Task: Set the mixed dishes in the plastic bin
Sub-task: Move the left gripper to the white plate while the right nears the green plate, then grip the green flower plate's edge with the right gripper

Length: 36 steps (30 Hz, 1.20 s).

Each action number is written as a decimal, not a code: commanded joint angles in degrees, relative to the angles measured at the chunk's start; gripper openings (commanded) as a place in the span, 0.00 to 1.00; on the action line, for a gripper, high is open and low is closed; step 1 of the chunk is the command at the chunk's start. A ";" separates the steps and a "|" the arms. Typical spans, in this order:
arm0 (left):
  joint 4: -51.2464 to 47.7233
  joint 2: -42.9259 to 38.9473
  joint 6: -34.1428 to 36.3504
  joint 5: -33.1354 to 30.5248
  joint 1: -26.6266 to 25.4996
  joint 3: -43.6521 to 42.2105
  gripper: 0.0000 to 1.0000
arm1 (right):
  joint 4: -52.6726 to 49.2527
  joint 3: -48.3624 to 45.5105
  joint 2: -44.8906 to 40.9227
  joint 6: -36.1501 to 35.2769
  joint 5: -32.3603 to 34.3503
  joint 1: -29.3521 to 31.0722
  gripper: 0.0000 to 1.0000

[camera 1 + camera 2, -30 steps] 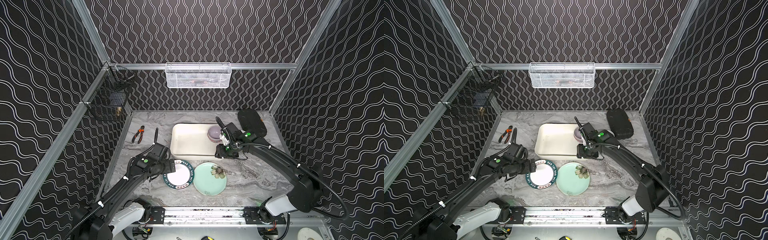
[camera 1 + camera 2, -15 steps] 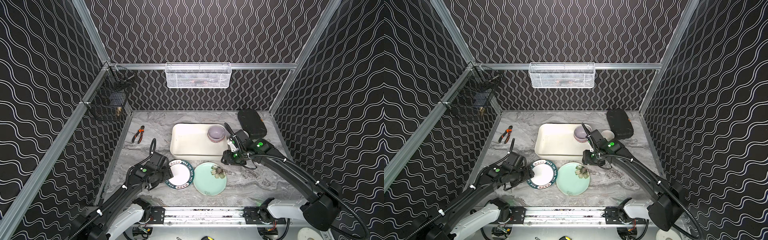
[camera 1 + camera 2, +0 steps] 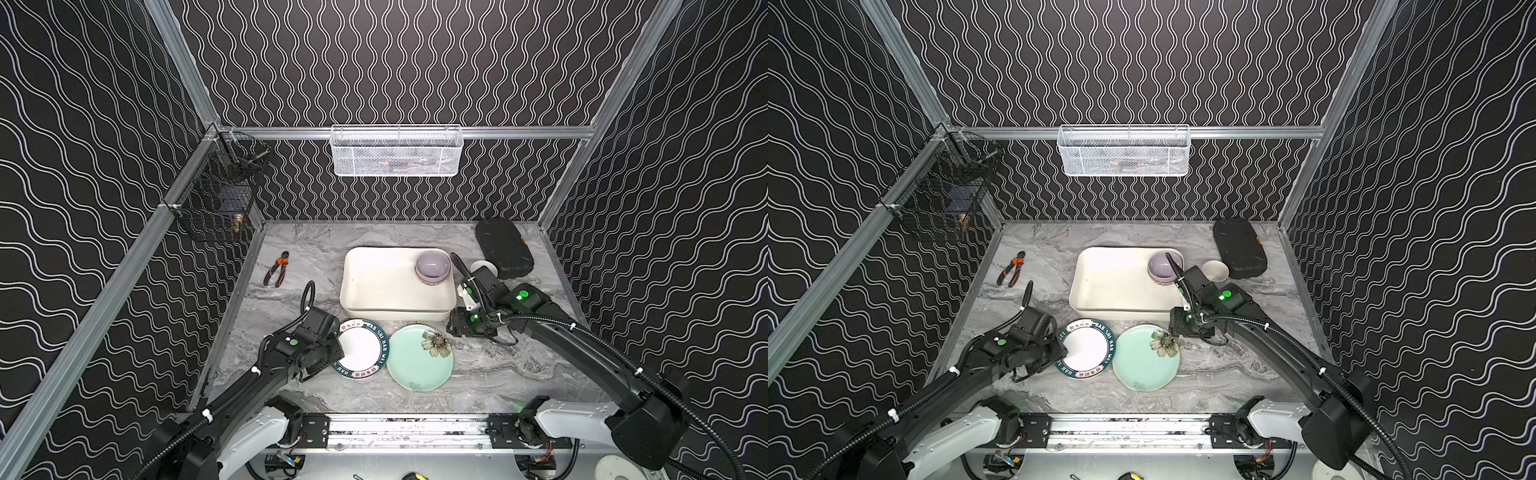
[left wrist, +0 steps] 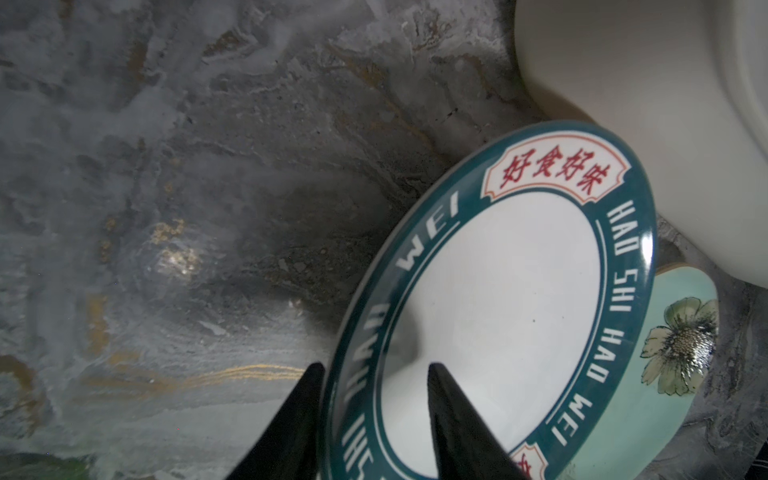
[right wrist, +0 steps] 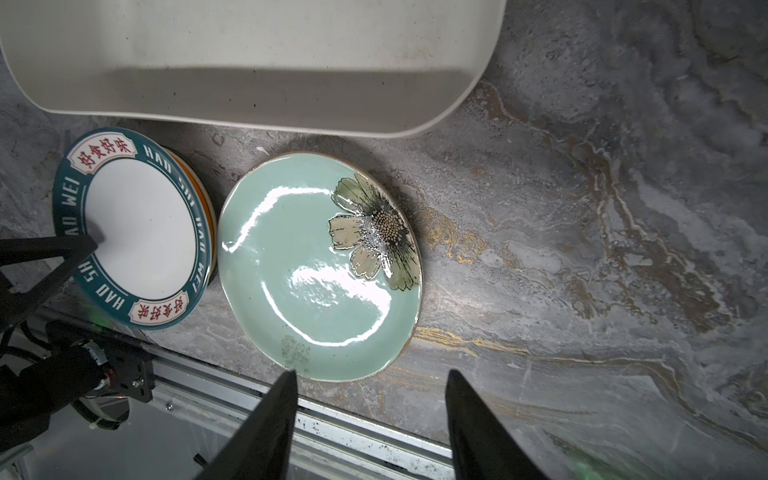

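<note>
I should close my right gripper on the mint flower plate's rim (image 3: 452,366) (image 5: 412,324), opposite the lettered plate, just on the metal rail's side of the flower.
The cream plastic bin (image 3: 395,316) (image 3: 1125,313) sits mid-table with a lavender bowl (image 3: 432,266) (image 3: 1160,268) in its far right corner. In front of it lie a white plate with a green lettered rim (image 3: 360,348) (image 5: 141,237), resting on an orange plate (image 5: 208,216), and a mint flower plate (image 3: 417,359) (image 5: 316,270). My left gripper (image 3: 338,353) (image 4: 374,365) is open astride the lettered plate's (image 4: 498,311) near-left rim, one finger over the white centre, the other outside the edge. My right gripper (image 3: 461,328) (image 5: 370,374) hangs open and empty by the bin's front right corner, beside the mint plate.
A small cream cup (image 3: 484,266) and a black hard case (image 3: 503,249) stand right of the bin. Orange-handled pliers (image 3: 276,270) lie at the far left. A white mesh basket (image 3: 397,151) and a black wire basket (image 3: 216,203) hang on the walls. A metal rail (image 3: 395,428) runs along the front.
My left jaws have narrowed around the lettered plate's rim. My right gripper has drawn back from the lavender bowl in the bin to the bin's front right corner.
</note>
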 commanded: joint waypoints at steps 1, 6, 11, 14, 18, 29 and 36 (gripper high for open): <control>3.20 0.49 -2.15 -0.04 -0.06 -1.16 0.42 | -0.33 1.37 0.82 -0.91 0.90 0.02 0.59; 3.62 0.46 -2.43 -0.52 -0.02 -1.22 0.29 | -0.63 2.58 2.00 -1.69 1.28 -0.05 0.59; 3.00 0.65 -1.46 -1.59 -0.06 -0.15 0.14 | -0.50 3.65 3.37 -2.45 1.70 -0.04 0.59; 3.06 1.11 -1.09 -1.40 -0.06 0.34 0.04 | -0.22 4.34 4.40 -2.82 1.48 -0.07 0.59; 3.19 1.53 -0.26 -1.35 -0.06 1.07 0.00 | 0.21 5.32 5.51 -3.10 1.27 -0.03 0.59; 3.26 2.13 0.89 -1.04 -0.06 0.48 0.00 | 1.07 6.30 8.46 -3.90 0.56 -0.08 0.59; 1.47 1.35 1.46 -0.96 -0.06 -0.49 0.02 | 1.93 4.28 9.14 -3.82 -0.49 -0.01 0.59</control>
